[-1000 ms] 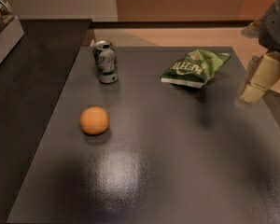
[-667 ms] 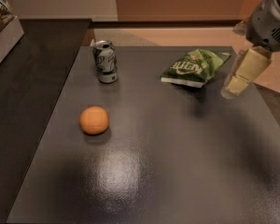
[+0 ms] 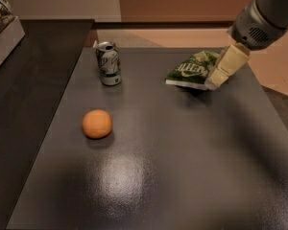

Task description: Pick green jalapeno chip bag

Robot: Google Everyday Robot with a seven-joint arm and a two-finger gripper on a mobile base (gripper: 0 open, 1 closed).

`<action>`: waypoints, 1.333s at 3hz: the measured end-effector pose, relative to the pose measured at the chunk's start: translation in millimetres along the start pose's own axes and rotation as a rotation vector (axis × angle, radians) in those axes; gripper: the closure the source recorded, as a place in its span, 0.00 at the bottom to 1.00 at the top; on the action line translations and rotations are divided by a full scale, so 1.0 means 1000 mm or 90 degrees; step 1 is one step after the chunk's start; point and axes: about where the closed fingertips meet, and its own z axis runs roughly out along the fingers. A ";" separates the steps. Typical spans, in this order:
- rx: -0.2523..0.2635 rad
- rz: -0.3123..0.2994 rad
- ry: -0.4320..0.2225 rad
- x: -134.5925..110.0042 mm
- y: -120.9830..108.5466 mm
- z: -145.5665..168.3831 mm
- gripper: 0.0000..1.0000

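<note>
Next, I close my gripper on the far end (image 3: 215, 63) of the green jalapeno chip bag, the end that points away from the soda can.
The green jalapeno chip bag (image 3: 189, 70) lies on the dark table (image 3: 182, 147) at the back right, a crinkly green bag with white lettering and a white edge. My gripper (image 3: 220, 76) comes in from the upper right on a grey arm. Its pale finger (image 3: 226, 65) hangs over the bag's right end and hides that part of it. I cannot tell whether it touches the bag.
A green-and-white soda can (image 3: 108, 63) stands upright at the back left of the table. An orange (image 3: 97, 123) lies left of centre. A white box (image 3: 4, 32) with packets sits on the dark counter at far left. The table's back edge runs close behind the bag.
My gripper has moved left and up the picture, from beside the table's right edge to over the right end of the chip bag. The bag, can and orange have not moved.
</note>
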 end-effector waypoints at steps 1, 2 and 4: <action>0.008 0.040 -0.002 -0.007 -0.014 0.021 0.00; 0.020 0.067 0.002 -0.011 -0.026 0.046 0.00; 0.036 0.127 0.035 -0.001 -0.054 0.095 0.00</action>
